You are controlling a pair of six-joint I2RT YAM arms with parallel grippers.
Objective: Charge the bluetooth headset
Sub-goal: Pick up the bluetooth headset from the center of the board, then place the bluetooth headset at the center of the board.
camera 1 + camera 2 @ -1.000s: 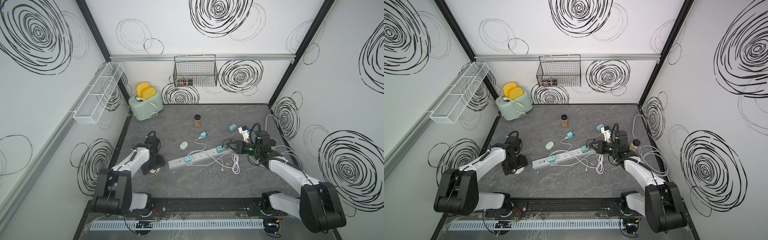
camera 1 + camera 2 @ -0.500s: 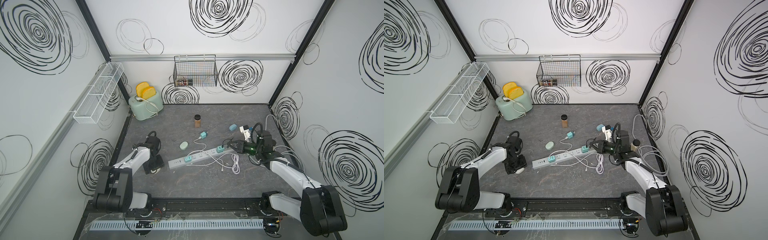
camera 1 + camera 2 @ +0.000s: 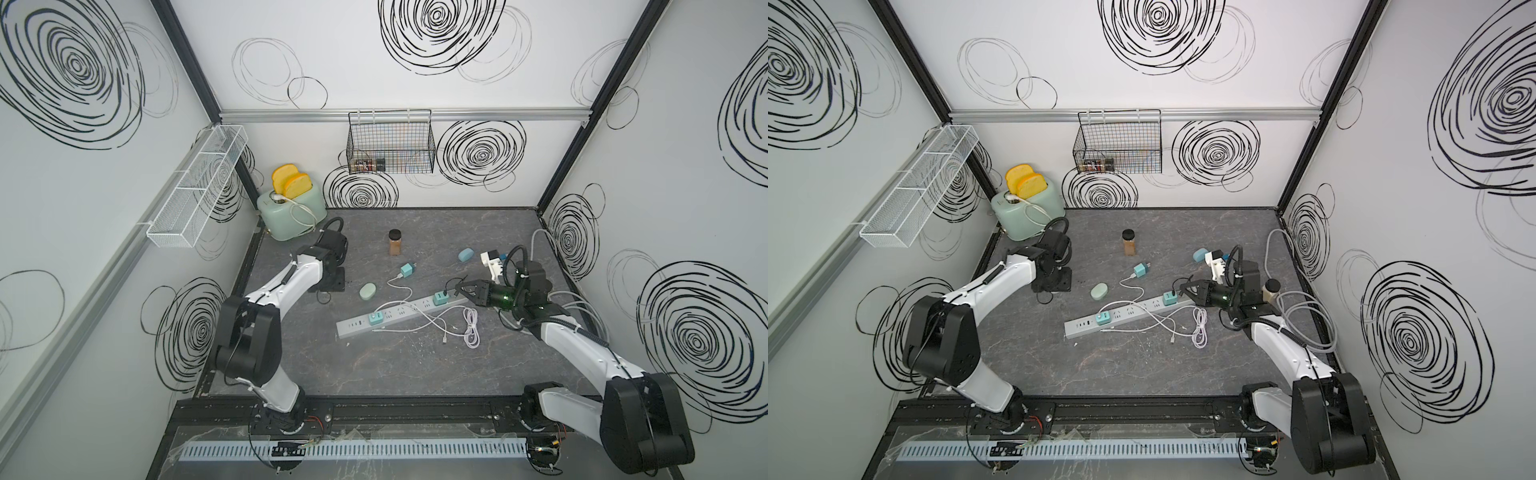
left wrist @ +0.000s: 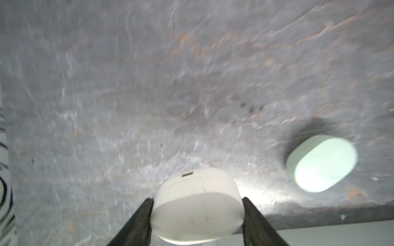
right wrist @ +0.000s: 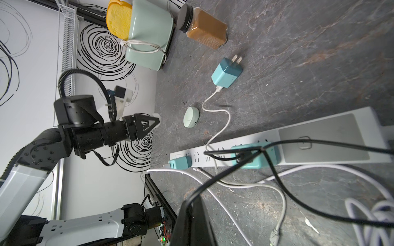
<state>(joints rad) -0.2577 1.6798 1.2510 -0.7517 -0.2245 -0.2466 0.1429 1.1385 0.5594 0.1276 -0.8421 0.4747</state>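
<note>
Next, my left gripper sets the white headset case, held just above the tabletop, down on the grey tabletop (image 3: 348, 281) (image 4: 253, 105) beside the green oval case.
The white headset case (image 4: 197, 191) sits between the fingers of my left gripper (image 4: 197, 200), which is shut on its two sides just above the grey tabletop; a slot shows on its far face. In both top views the left gripper (image 3: 329, 289) points down at the table's left side and hides the case. My right gripper (image 5: 191, 201) is shut on a black cable (image 5: 204, 189) that runs to a teal charger (image 5: 255, 155) plugged into the white power strip (image 3: 395, 316). In a top view the right gripper (image 3: 1183, 286) lies at the strip's right end.
A green oval case (image 3: 368, 291) lies right of the left gripper, and a blue case (image 3: 466, 254) sits further back right. A loose teal charger (image 3: 407, 271), white cables (image 3: 471, 328), a spice jar (image 3: 395, 242) and a toaster (image 3: 291, 208) are on the table.
My left gripper has narrowed onto the white case and moved with it toward the back and slightly right. The right gripper has barely moved, still shut on the black cable.
</note>
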